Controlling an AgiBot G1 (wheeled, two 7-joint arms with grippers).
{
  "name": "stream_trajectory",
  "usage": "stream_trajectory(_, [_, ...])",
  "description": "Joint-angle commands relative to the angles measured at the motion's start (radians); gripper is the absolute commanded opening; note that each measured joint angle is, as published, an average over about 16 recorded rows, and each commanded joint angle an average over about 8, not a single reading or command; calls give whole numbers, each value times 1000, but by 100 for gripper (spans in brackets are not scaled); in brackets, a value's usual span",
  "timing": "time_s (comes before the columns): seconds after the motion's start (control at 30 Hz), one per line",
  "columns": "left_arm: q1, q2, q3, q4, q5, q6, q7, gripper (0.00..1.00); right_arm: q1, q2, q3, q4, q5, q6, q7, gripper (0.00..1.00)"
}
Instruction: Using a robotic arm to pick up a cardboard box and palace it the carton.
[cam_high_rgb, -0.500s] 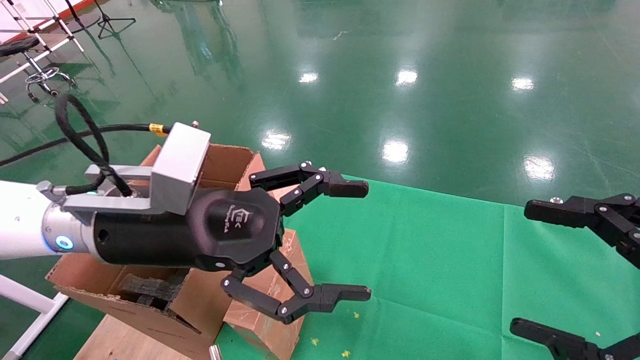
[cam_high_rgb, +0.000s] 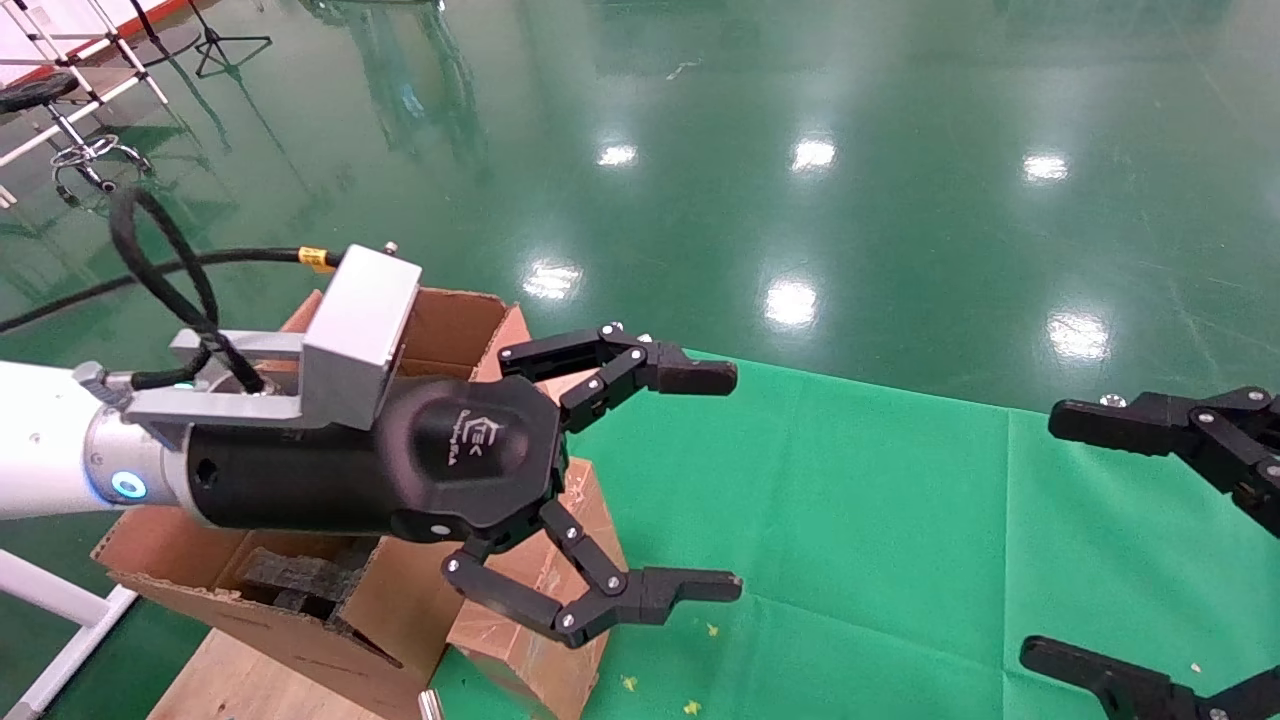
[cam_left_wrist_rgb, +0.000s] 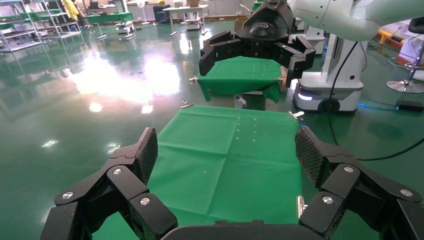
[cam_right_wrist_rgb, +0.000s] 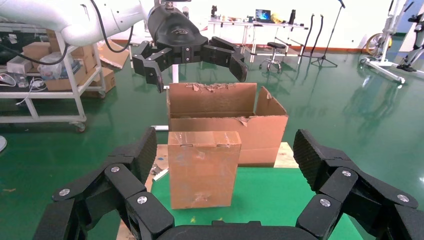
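The small cardboard box sits beside the carton, and I should close my left gripper across the middle of the narrow top (cam_high_rgb: 542, 578) of that box.
The small reddish-brown cardboard box (cam_right_wrist_rgb: 202, 167) stands upright on the left end of the green cloth, just in front of the big carton (cam_right_wrist_rgb: 225, 125). In the head view the box (cam_high_rgb: 540, 620) is partly hidden behind my left gripper (cam_high_rgb: 737, 482). That gripper, on the white arm, hangs open and empty above the box and the carton's (cam_high_rgb: 440, 320) near flap. Black foam (cam_high_rgb: 290, 575) lies inside the carton. My right gripper (cam_high_rgb: 1040, 538) is open and empty at the cloth's right end, facing the box from a distance. The box shows between its fingers (cam_right_wrist_rgb: 145, 150).
The green cloth (cam_high_rgb: 880, 520) covers the table. A wooden board (cam_high_rgb: 260, 680) lies under the carton. A white frame (cam_high_rgb: 60, 630) stands at lower left. Glossy green floor lies beyond. A shelf trolley (cam_right_wrist_rgb: 50, 75) stands behind the carton. Another robot's base (cam_left_wrist_rgb: 330, 85) stands past the right end.
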Motion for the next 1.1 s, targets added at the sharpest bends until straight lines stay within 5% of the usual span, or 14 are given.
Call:
stream_trajectory(0.03, [0,0,0,0,0,0,0,100,0,0,0,0,0,0,0,77])
stream_trajectory(0.23, [0,0,0,0,0,0,0,100,0,0,0,0,0,0,0,2])
stream_trajectory(0.5, [-25,-37,20,-13,66,-13,-43,100,0,0,0,0,0,0,0,0])
stream_trajectory(0.93, [-211,-150,162,-74,395,-16,-454,100,0,0,0,-1,0,0,0,0])
stream_trajectory(1.1, [-250,-156,183,-78,442,-2,-505,100,0,0,0,-1,0,0,-1,0])
